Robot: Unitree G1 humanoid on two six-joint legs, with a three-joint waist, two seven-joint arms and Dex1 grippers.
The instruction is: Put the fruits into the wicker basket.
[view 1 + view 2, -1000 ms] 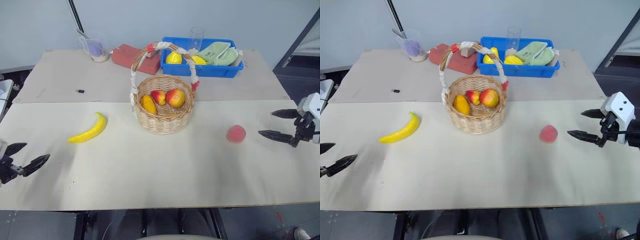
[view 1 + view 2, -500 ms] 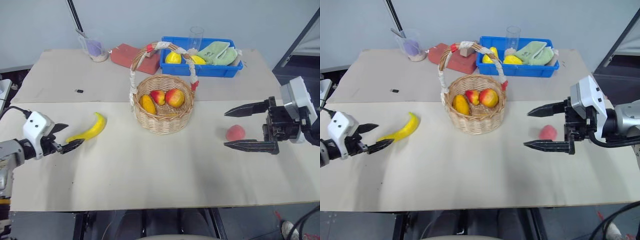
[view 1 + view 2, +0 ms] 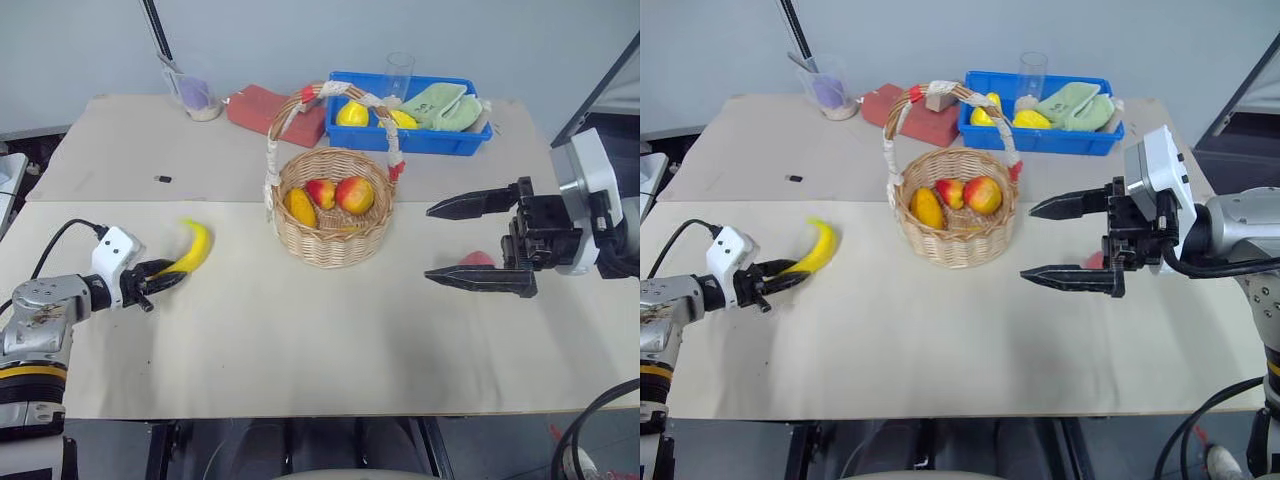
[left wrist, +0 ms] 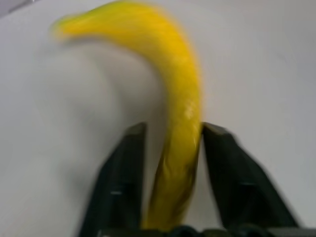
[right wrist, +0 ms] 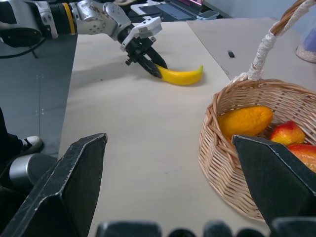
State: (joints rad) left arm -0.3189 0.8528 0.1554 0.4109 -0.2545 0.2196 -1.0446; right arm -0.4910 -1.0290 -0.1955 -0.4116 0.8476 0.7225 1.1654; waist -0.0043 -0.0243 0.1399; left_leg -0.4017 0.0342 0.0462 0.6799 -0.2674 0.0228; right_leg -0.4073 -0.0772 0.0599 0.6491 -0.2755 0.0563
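Observation:
My left gripper drops the yellow banana next in the wicker basket (image 3: 340, 220), beside the red apples.
The yellow banana (image 3: 190, 248) lies on the table left of the wicker basket (image 3: 335, 225). My left gripper (image 3: 160, 278) is shut on its near end; in the left wrist view both black fingers (image 4: 123, 182) press the banana (image 4: 180, 98). The pink peach (image 3: 478, 259) rests right of the basket, partly hidden beneath the near finger of my right gripper (image 3: 430, 245). That gripper is open wide, fingertips pointing left past the peach toward the basket. In the right wrist view I see the basket (image 5: 247, 148) with an orange fruit and red apples, plus the banana (image 5: 180, 75).
A blue tray (image 3: 410, 138) with yellow fruits, a green cloth and a glass stands behind the basket. A red block (image 3: 270, 108) and a plastic cup (image 3: 195, 98) sit at the back left. A small black item (image 3: 162, 179) lies on the far board.
My left gripper came in from the left edge to the banana and shut on its near end. My right gripper swung in from the right until its open fingers were high above the peach.

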